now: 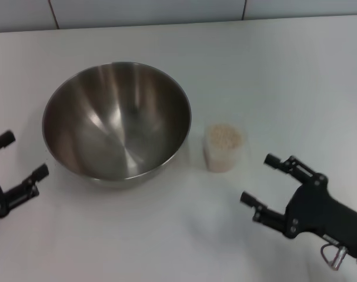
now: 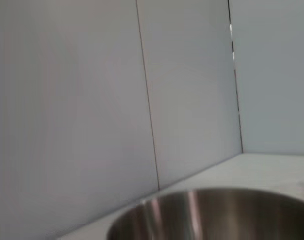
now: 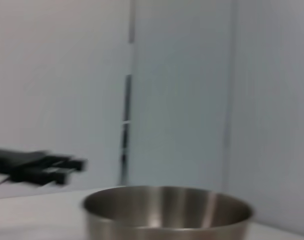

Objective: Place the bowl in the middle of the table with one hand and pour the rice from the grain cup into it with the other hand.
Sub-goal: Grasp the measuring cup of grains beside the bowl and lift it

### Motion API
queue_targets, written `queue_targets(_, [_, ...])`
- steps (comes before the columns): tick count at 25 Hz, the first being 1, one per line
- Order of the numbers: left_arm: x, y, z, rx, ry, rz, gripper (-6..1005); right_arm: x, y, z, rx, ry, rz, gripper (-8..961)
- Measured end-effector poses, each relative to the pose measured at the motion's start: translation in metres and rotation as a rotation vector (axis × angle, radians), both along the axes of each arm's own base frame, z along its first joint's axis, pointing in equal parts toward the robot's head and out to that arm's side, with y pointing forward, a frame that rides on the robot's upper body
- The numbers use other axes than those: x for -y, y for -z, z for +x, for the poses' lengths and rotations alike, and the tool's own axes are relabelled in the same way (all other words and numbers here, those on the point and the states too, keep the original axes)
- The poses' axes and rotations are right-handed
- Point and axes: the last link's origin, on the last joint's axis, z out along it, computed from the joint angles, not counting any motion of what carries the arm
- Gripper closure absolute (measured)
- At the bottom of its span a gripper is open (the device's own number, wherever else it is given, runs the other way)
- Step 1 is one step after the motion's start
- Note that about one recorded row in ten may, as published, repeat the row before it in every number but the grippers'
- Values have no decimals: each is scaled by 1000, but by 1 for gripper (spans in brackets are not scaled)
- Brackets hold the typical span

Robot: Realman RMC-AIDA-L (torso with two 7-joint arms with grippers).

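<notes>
My right gripper needs to move to the clear grain cup next, and there it will close on the cup's side [image 1: 240, 147] that faces away from the steel bowl.
The steel bowl [image 1: 116, 120] stands empty on the white table [image 1: 284, 76], left of centre. Its rim also shows in the left wrist view [image 2: 212, 215] and in the right wrist view [image 3: 167, 207]. The clear grain cup [image 1: 224, 147] stands upright just right of the bowl, full of rice [image 1: 224, 136]. My left gripper [image 1: 22, 157] is open and empty at the table's left edge, a little left of the bowl. My right gripper [image 1: 259, 179] is open and empty, in front of and right of the cup. The left gripper also shows far off in the right wrist view [image 3: 66, 170].
A pale panelled wall [image 1: 166, 12] runs along the table's far edge, with seams showing in both wrist views.
</notes>
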Motion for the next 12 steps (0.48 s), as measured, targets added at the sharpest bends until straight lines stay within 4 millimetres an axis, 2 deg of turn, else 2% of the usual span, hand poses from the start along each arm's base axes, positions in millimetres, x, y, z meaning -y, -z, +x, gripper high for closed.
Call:
queue_targets(3, [8,4,-6,12,-32,-12,155,-1,-3,2,-6,35,69,144])
queue_targets(5, [15,10,-12,11,-54,-24,156,-7,-6,7,-3,120,186,144])
queue_targets(12, [15,14,-16,1,-85,-29,157,-26,-2,17,42,251,243,144])
